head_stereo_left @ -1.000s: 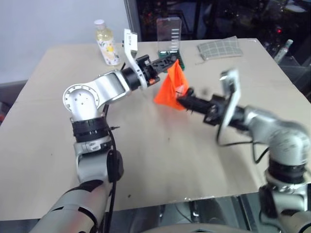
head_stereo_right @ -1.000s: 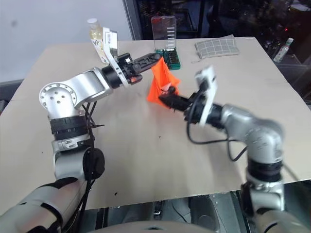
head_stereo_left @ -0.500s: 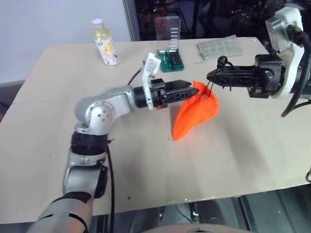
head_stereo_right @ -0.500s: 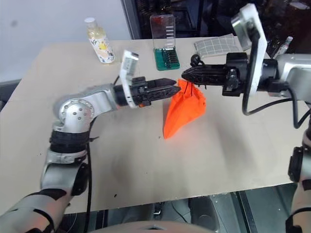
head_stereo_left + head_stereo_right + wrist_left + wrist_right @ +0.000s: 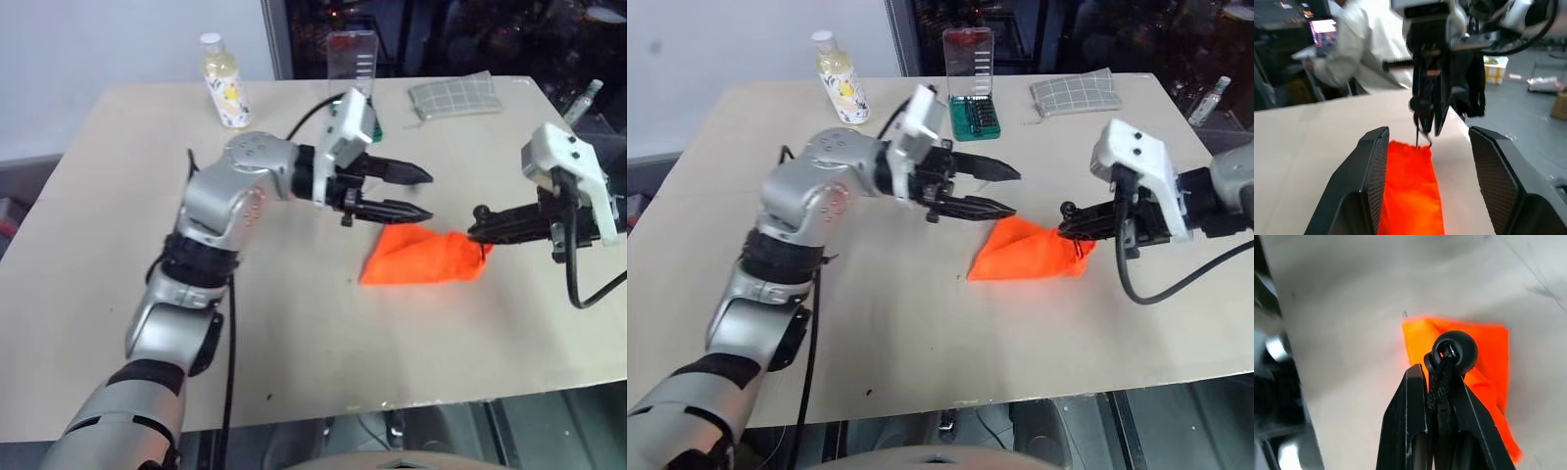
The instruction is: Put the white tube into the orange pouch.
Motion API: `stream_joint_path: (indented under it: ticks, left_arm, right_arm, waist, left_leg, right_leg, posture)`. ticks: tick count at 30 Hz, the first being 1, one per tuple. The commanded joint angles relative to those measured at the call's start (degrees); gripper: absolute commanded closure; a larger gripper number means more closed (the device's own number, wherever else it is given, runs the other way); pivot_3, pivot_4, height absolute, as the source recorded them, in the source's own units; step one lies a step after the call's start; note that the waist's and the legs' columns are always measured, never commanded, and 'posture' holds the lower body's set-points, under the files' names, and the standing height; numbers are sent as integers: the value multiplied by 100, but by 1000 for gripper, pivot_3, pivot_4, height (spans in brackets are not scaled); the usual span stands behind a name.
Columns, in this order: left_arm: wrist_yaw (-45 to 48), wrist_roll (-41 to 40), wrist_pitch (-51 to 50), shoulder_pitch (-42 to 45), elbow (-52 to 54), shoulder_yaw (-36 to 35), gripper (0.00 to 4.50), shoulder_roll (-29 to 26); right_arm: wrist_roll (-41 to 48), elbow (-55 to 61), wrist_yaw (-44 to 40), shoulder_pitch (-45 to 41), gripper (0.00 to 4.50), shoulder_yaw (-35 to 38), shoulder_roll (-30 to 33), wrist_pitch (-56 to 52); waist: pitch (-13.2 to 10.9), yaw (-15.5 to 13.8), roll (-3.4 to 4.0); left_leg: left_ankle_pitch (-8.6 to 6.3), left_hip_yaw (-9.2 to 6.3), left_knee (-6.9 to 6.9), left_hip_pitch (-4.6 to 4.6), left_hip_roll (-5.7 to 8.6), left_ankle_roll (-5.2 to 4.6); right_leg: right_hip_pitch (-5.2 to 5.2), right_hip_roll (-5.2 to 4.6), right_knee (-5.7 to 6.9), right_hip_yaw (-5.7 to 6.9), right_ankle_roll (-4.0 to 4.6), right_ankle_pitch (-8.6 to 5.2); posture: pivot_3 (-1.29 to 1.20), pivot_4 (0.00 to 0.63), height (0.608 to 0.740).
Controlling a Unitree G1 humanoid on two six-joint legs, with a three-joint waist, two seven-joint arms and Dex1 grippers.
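Note:
The cord stopper is away from the orange pouch's opening, so next my left gripper pinches the stopper [image 5: 481,211] while my right gripper pulls the cord through.
The orange pouch [image 5: 421,266] lies flat on the table, its mouth end toward my right gripper [image 5: 478,231]. That gripper is shut on the pouch's dark drawstring cord [image 5: 1442,382], just below the round black cord stopper [image 5: 1454,350]. My left gripper [image 5: 428,196] hovers just above and to the left of the pouch, open, with nothing between its fingers [image 5: 1376,161]. The left wrist view looks over the pouch [image 5: 1410,196] toward the right gripper [image 5: 1425,105]. A small clear bottle is in view just past the table's far right corner.
At the far edge of the table stand a yellowish bottle [image 5: 223,83] and a clear case of green bits [image 5: 972,93]. A grey checked cloth [image 5: 456,96] lies at the far right. A person in white [image 5: 1352,54] sits beyond the table.
The pouch hung in the air between both grippers; now it lies on the table. My left gripper let go, opened and moved slightly right. My right gripper sank and moved right, still holding the cord.

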State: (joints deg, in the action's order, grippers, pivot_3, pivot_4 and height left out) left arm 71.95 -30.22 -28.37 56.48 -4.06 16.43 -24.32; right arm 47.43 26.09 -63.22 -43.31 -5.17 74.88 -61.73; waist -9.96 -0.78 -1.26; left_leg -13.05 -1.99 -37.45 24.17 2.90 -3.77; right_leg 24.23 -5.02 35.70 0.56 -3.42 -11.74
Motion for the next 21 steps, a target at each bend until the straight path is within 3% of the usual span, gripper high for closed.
stream_joint_path:
  ticks: [1, 17, 20, 21]
  left_arm:
    - [104, 268, 408, 272, -286, 88, 1852, 374]
    - [452, 842, 890, 506, -1018, 312, 1852, 1433]
    - [492, 899, 871, 502, -1024, 312, 2596, 1499]
    - [526, 908, 861, 503, -1028, 314, 3213, 1501]
  right_arm:
    - [-296, 193, -163, 52, 4500, 40, 157, 218]
    - [-350, 348, -152, 48, 4500, 140, -135, 1]
    - [-338, 382, -126, 53, 4500, 166, -166, -48]
    - [-336, 393, -118, 55, 4500, 178, -176, -68]
  waist:
    - [-1, -3, 1]
    - [-2, -10, 3]
    - [-2, -9, 3]
    - [-2, -9, 3]
  left_leg:
    - [0, 1, 0, 0, -1, 0]
    - [0, 1, -4, 9, 0, 0]
    - [0, 2, -4, 9, 0, 0]
    - [0, 1, -4, 9, 0, 0]
  right_leg:
    - [1, 0, 3, 0, 0, 0]
    - [9, -4, 5, -3, -2, 2]
    - [8, -3, 5, -4, -3, 3]
    - [8, -3, 6, -3, -3, 3]
  posture:
    - [0, 150, 740]
    - [0, 150, 740]
    - [0, 150, 740]
    - [0, 150, 740]
